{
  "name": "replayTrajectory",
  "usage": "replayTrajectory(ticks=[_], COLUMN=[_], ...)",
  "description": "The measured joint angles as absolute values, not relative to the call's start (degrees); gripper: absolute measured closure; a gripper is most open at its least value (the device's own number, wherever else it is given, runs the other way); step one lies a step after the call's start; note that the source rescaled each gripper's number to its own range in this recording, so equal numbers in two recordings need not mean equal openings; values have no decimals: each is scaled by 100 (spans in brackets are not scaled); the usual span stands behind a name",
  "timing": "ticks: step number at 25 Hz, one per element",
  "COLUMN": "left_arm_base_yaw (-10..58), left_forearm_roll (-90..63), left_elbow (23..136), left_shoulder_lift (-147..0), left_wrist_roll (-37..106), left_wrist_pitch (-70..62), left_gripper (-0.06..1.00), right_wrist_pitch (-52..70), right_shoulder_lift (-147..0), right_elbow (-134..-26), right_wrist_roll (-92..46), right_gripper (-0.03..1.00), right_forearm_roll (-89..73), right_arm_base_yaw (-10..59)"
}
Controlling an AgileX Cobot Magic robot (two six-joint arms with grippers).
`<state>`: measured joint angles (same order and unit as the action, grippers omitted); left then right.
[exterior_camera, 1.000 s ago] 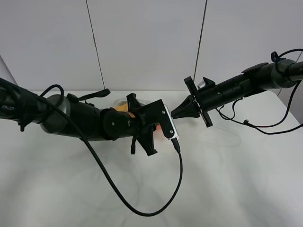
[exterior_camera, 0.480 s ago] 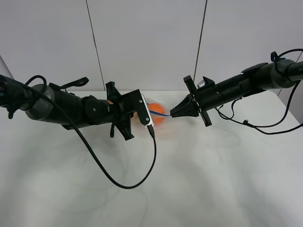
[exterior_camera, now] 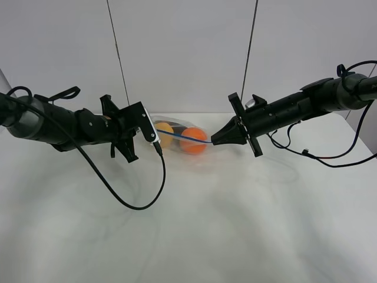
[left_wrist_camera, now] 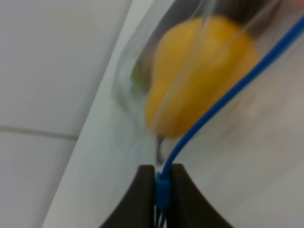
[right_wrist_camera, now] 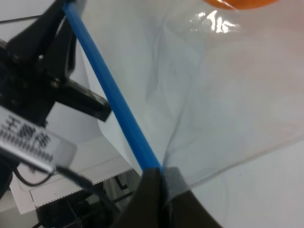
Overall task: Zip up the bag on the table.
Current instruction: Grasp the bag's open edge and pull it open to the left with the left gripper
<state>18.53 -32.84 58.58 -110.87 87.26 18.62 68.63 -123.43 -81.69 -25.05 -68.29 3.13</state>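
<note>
My left gripper has the blue slider. It will let go of it on the bare white table (exterior_camera: 111,128) beyond the bag's pear end, near the wall.
The clear bag (exterior_camera: 179,141) lies on the white table (exterior_camera: 235,224) between my two grippers. A yellow pear (exterior_camera: 164,130), an orange (exterior_camera: 192,140) and a dark item show through it. Its thin blue zipper strip (exterior_camera: 184,138) runs taut from one gripper to the other. My left gripper (exterior_camera: 145,131) is shut on the strip's left end, around the blue slider (left_wrist_camera: 162,192), with the pear (left_wrist_camera: 199,76) just beyond. My right gripper (exterior_camera: 213,141) is shut on the strip's right end (right_wrist_camera: 153,166), where the bag's corner bunches.
A black cable (exterior_camera: 126,197) loops from my left wrist down over the table in front of the bag. Another cable (exterior_camera: 318,158) trails from my right arm at the table's right. A white panelled wall (exterior_camera: 182,53) stands behind.
My left gripper has slid left along the blue strip, from close to the right gripper to the bag's far end. The fruit has come into view. The right gripper has held still.
</note>
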Motion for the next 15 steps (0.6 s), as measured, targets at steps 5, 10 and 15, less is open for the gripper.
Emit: replayTrajectory(ticks=[5, 10, 15], left_arm_base_yaw=[1634, 1436, 1389], left_forearm_roll=[-3284, -3284, -3284], left_elbow=[5858, 5858, 5858], left_shoulder_lift=[-11087, -11087, -11087], left_wrist_roll=[8761, 8811, 8815], left_wrist_pitch=[1851, 1852, 1869], left_gripper=[94, 94, 94], right_wrist_pitch=[6863, 6869, 6869], right_shoulder_lift=[-12343, -12343, -12343], right_elbow=[-8169, -8169, -8169], right_wrist_roll=[-2505, -2505, -2505], right_gripper=[97, 97, 97], right_forearm_roll=[-6838, -6820, -6777], right_arm_base_yaw=[313, 313, 313])
